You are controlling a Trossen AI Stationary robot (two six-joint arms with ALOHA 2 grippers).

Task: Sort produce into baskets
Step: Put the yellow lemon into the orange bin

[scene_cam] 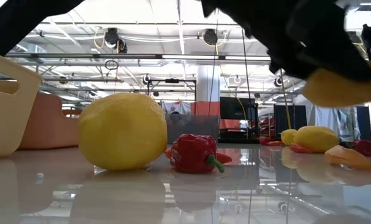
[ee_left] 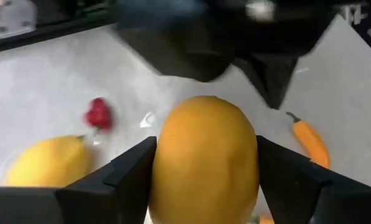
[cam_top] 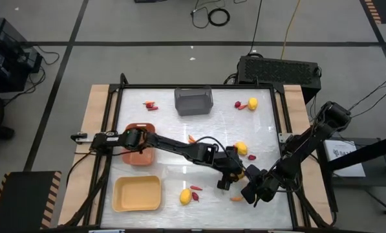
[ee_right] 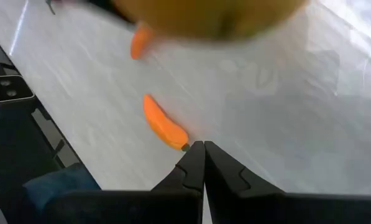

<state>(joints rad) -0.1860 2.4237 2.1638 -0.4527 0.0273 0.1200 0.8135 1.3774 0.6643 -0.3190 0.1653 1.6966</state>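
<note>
The robot's left gripper will release the yellow-orange fruit near the middle of the orange-brown tray [cam_top: 142,146].
My left gripper [cam_top: 239,173] reaches across the table to the near right and is shut on a yellow-orange oval fruit [ee_left: 204,162], which also shows in the low view [scene_cam: 342,87]. My right gripper [cam_top: 251,193] is shut and empty right beside it, its fingertips [ee_right: 203,149] just short of an orange carrot-like stick [ee_right: 163,127] lying on the table. The orange-brown tray [cam_top: 139,154] lies under the left arm, the pale yellow tray [cam_top: 137,193] at the near left, and the grey bin [cam_top: 194,101] at the far middle. My left gripper pinches the fruit between its two fingers [ee_left: 132,171], one on each long side [ee_left: 163,168] of the oval. The fingers come from above, slanting down from the table's left. In the low view the fruit hangs clear of the table.
A yellow fruit [cam_top: 186,196] with small red pieces [cam_top: 196,189] lies at the near middle. Another yellow fruit [cam_top: 242,148] and a red piece [cam_top: 252,157] lie behind the grippers. A third yellow fruit [cam_top: 252,103] is at the far right; small pieces [cam_top: 150,104] at the far left.
</note>
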